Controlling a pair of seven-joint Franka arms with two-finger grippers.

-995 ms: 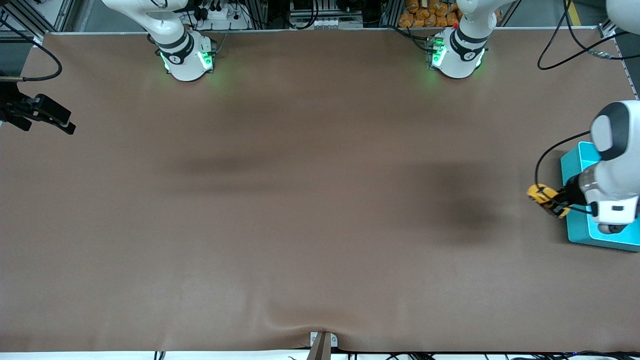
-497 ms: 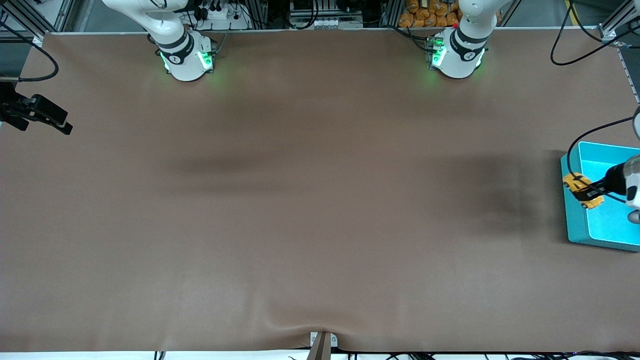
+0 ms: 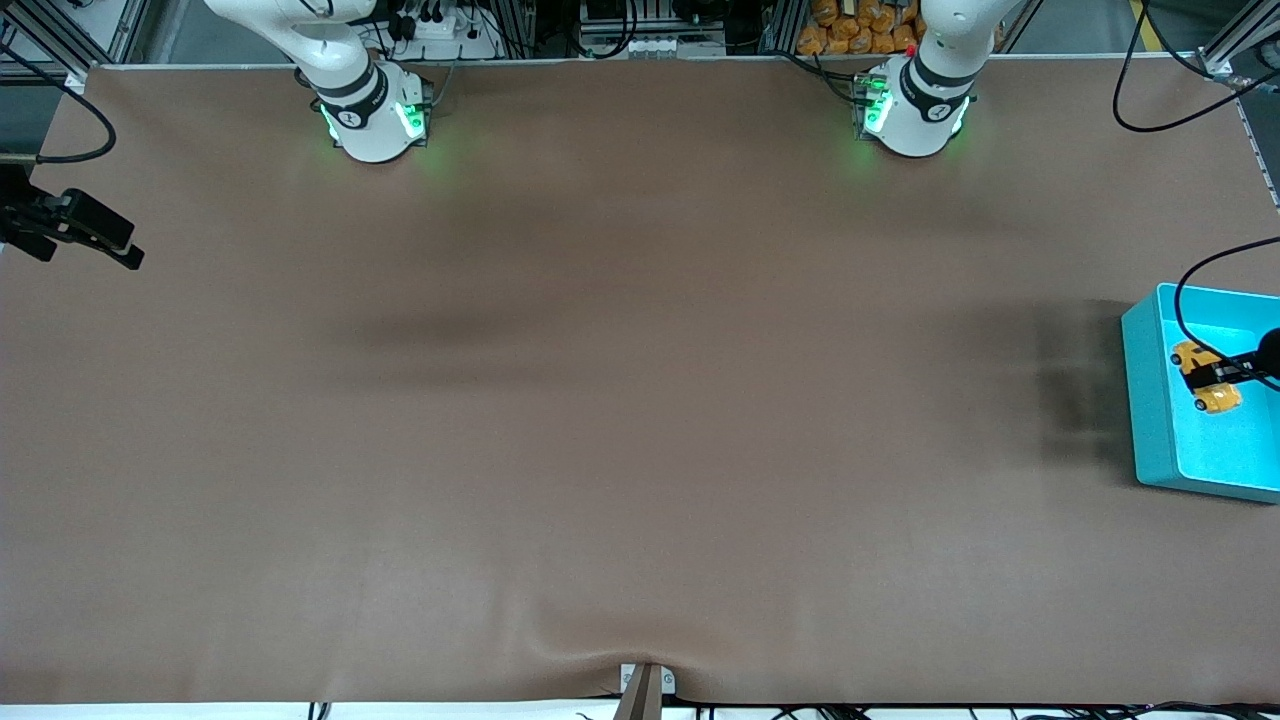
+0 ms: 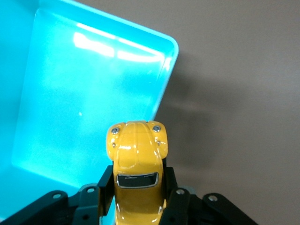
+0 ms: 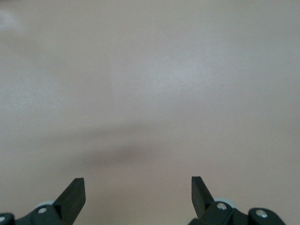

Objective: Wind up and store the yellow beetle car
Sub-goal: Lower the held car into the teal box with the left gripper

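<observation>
I should use my left gripper to set the yellow beetle car down on the bottom of the teal bin, near its table-side (image 3: pixel 1215 394).
The yellow beetle car (image 3: pixel 1220 400) is held in my left gripper (image 3: pixel 1212 376), which is shut on its sides and holds it over the inside of the teal bin (image 3: pixel 1150 400) at the left arm's end of the table. In the left wrist view the car (image 4: pixel 136 145) sticks out from between the black fingers of my left gripper (image 4: pixel 138 187), with the bin (image 4: pixel 70 103) below it. My right gripper (image 3: pixel 135 255) waits at the right arm's end of the table. It is open and empty over bare brown table in the right wrist view (image 5: pixel 138 187).
The brown table mat (image 3: pixel 640 400) spreads between the two arms. The bin lies at the table's edge, partly cut off by the picture. A black cable (image 3: pixel 1190 290) hangs over the bin. A small bracket (image 3: pixel 645 685) sits at the near table edge.
My left gripper has carried the car from beside the bin's outer wall, across the rim, to over the bin's inside. The right gripper has barely moved.
</observation>
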